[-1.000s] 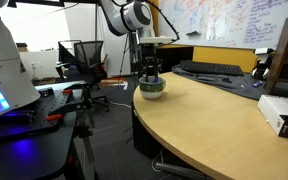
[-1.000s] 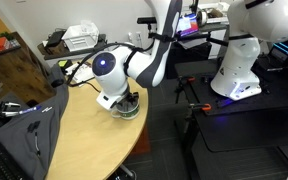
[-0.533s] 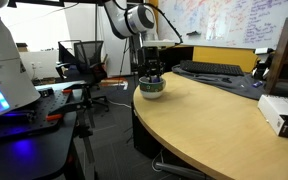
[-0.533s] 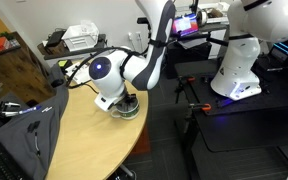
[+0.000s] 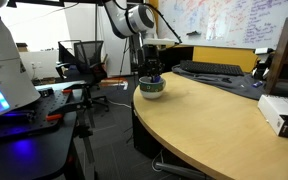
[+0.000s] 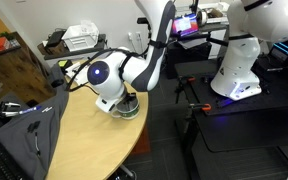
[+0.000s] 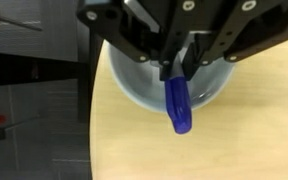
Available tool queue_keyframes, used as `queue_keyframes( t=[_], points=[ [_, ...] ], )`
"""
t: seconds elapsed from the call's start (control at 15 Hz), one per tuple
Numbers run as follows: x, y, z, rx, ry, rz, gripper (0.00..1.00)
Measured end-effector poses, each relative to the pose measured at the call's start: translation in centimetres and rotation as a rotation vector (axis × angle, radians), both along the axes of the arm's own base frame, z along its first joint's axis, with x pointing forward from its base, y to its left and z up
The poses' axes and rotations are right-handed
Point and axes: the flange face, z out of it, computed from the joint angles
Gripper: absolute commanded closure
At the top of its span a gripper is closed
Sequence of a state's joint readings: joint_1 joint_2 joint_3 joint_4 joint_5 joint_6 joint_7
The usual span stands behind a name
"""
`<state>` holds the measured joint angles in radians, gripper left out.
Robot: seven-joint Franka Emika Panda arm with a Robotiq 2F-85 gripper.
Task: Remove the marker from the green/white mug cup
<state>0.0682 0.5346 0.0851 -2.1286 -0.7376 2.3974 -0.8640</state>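
The robot's gripper should release the blue marker on the table [image 5: 204, 97] between the green/white mug cup and the white box.
In the wrist view my gripper [image 7: 174, 68] comes in from the top and is shut on the blue marker [image 7: 177, 107]. The marker hangs from the fingers over the green/white mug cup [image 7: 134, 92], which sits near the wooden table's edge. In both exterior views the gripper [image 5: 152, 73] [image 6: 122, 100] is right above the cup [image 5: 152, 90] [image 6: 130, 108]. The marker itself shows as a blue shape between the fingers in exterior view 1, but is hard to make out in exterior view 2.
The cup stands at the rounded end of the wooden table [image 5: 214, 125] [image 6: 79, 140], close to its edge. A keyboard [image 5: 212, 69] and a white box [image 5: 282, 113] lie farther back. A black office chair [image 5: 82, 60] stands on the floor, and a white robot base stands on a black table.
The gripper has come down slightly over the cup, with the arm's wrist shifting a little. The cup has not moved.
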Motion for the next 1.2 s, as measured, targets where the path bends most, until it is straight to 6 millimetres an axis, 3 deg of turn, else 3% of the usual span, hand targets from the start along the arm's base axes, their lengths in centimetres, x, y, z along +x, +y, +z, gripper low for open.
queue_keyframes(
  t=[0.27,0.4,0.73,1.0,1.2],
  points=[
    [-0.4,0.4,2.3,-0.083,0.018,0.016,0.95],
    [-0.2,-0.4,4.2,-0.071,-0.011,-0.023,0.95],
    [-0.3,-5.7,7.3,0.095,-0.092,-0.246,0.95],
    [-1.4,-9.5,8.0,0.283,-0.197,-0.353,0.95],
    [-1.8,-10.9,8.1,0.386,-0.284,-0.44,0.95]
  ],
)
